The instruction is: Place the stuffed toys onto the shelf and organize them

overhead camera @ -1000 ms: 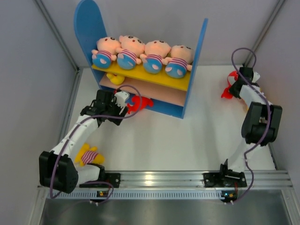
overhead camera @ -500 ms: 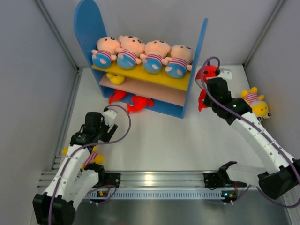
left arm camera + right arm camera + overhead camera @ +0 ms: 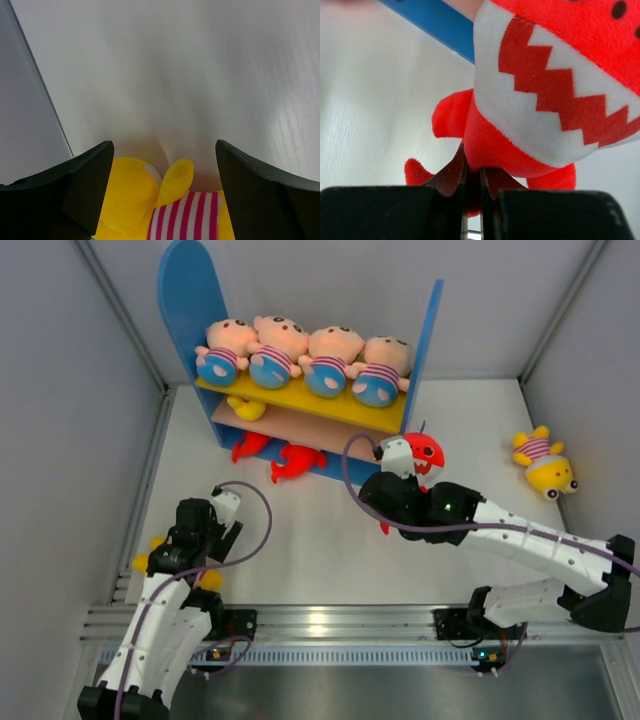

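I need to let go of the red shark with my right gripper under the pinkish lower board, beside the other sharks (image 3: 352, 474) at the foot of the shelf.
The shelf (image 3: 190, 300) stands at the back. Several baby dolls (image 3: 280, 350) lie in a row on its yellow upper board (image 3: 300, 405). A yellow toy (image 3: 245, 407) lies on the pinkish lower board. Two red sharks (image 3: 297, 461) lie at the shelf's foot. My right gripper (image 3: 408, 468) (image 3: 474, 175) is shut on a third red shark (image 3: 425, 452) (image 3: 555, 75), held off the table by the shelf's right panel. My left gripper (image 3: 172, 558) (image 3: 162, 190) is open and empty, above a yellow striped-shirt toy (image 3: 135, 200) at the near left.
Another yellow striped-shirt toy (image 3: 543, 462) lies on the table at the far right by the wall. Grey walls close in the left, right and back sides. The metal rail (image 3: 330, 620) with the arm bases runs along the near edge.
My right arm has swung from the back right corner to the shelf's front right with the red shark. My left arm has drawn back from the shelf to over the near-left yellow toy.
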Tool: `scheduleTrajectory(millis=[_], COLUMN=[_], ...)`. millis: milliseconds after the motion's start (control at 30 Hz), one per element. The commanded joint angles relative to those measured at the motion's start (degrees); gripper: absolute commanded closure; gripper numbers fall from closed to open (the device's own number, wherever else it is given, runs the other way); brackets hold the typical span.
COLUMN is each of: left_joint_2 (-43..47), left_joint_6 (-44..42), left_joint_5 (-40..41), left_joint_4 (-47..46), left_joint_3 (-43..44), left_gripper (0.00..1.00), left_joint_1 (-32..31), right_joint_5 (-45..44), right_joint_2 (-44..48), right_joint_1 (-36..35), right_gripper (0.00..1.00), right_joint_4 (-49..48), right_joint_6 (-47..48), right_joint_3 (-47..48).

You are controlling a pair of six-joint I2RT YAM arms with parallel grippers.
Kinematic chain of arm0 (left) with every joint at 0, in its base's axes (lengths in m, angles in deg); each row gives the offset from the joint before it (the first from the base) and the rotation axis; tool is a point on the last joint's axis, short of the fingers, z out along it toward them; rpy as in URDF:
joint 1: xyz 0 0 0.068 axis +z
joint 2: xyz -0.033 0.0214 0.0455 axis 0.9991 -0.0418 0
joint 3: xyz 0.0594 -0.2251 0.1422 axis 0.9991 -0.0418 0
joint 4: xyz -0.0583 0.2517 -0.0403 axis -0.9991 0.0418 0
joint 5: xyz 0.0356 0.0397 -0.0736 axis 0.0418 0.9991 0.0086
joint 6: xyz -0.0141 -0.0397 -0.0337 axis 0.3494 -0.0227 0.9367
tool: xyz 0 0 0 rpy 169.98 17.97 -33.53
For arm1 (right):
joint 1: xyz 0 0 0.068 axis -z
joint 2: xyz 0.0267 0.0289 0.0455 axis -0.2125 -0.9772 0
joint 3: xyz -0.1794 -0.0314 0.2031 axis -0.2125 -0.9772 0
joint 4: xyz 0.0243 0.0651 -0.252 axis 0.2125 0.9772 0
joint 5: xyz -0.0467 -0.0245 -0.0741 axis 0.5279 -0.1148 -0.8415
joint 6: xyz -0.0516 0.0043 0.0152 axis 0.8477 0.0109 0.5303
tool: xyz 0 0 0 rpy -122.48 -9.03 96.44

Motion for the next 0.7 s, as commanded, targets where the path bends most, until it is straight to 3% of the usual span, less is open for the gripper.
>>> scheduleTrajectory(millis=[0, 167, 300, 500, 667], left_joint_2=[2.0, 1.9, 2.0, 2.9, 3.2], left_joint_6=[0.6, -0.2, -0.4, -0.2, -0.4], left_joint_5=[0.9, -1.2, -1.4, -1.0, -1.4], left_joint_4=[0.3, 0.4, 0.3, 0.3, 0.3], left_joint_3=[-0.9, -1.2, -1.2, -1.3, -1.3], left_gripper=[0.11, 0.11, 0.11, 0.11, 0.11], left_joint_1=[1.3, 1.6, 1.6, 1.6, 1.6], right_joint_5=[-2.2, 2.8, 3.3, 3.9, 8.5], right_joint_2=[-3.8, -7.3, -14.1, -24.4, -26.3], right_joint_1=[-4.4, -5.1, -5.1, -4.4, -1.7], right_gripper=[1.0, 1.0, 1.0, 1.0, 1.0], right_joint_4=[-3.2, -13.5, -16.4, -20.1, -25.0], right_joint_6=[0.3, -4.7, -13.4, -16.7, -24.2], right_joint_3=[4.0, 0.8, -0.3, 3.6, -1.6])
